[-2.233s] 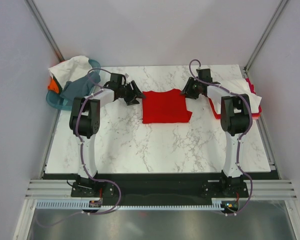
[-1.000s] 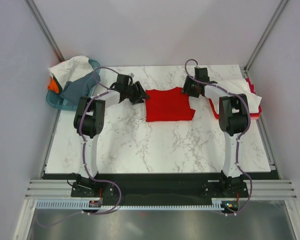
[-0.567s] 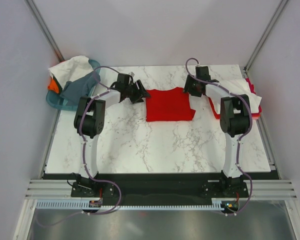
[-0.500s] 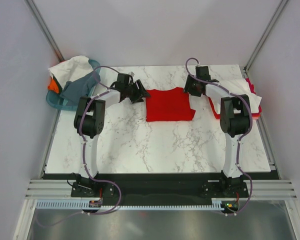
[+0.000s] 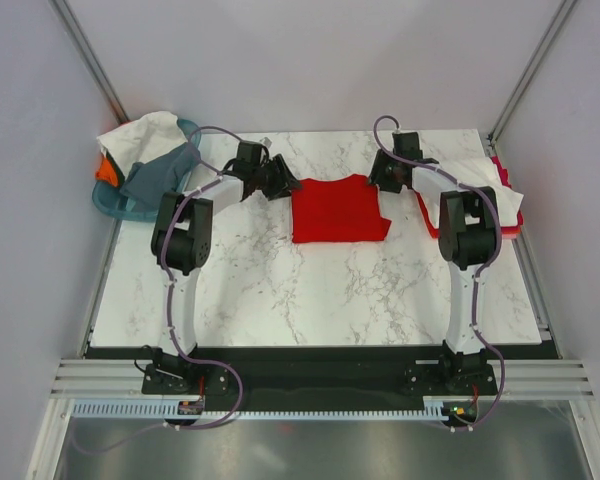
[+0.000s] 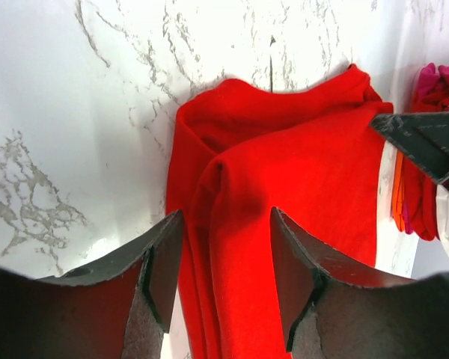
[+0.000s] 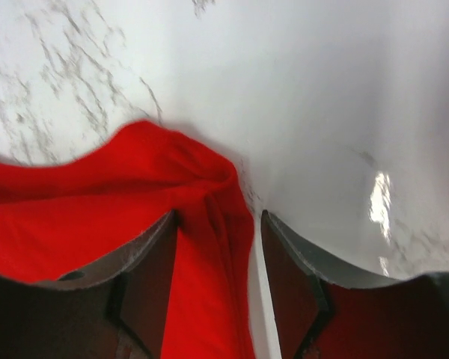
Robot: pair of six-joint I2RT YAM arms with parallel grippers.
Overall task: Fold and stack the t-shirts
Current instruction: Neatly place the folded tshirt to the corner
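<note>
The edge of the red t-shirt's lower layers is under my left gripper's finger, so next I move past that edge and pinch every layer (image 6: 200,217) before I lift.
A bright red t-shirt (image 5: 338,210), folded to a rough square, lies on the marble table at the middle back. My left gripper (image 5: 281,183) is at its left edge and is open; in the left wrist view its jaws (image 6: 224,250) straddle the shirt's folded edge (image 6: 299,172). My right gripper (image 5: 378,181) is at the shirt's far right corner and is open; in the right wrist view (image 7: 217,243) that bunched corner (image 7: 202,179) lies between the jaws. A white tee (image 5: 480,178) lies on a red one (image 5: 508,222) at the right.
A teal basket (image 5: 108,205) at the far left holds a white tee (image 5: 140,135), a grey one (image 5: 160,170) and an orange one (image 5: 104,170). Grey walls enclose the table on three sides.
The red shirt has shifted slightly to the right since the oldest frame. Both grippers have stayed at its far corners; the left one has moved a little farther back.
</note>
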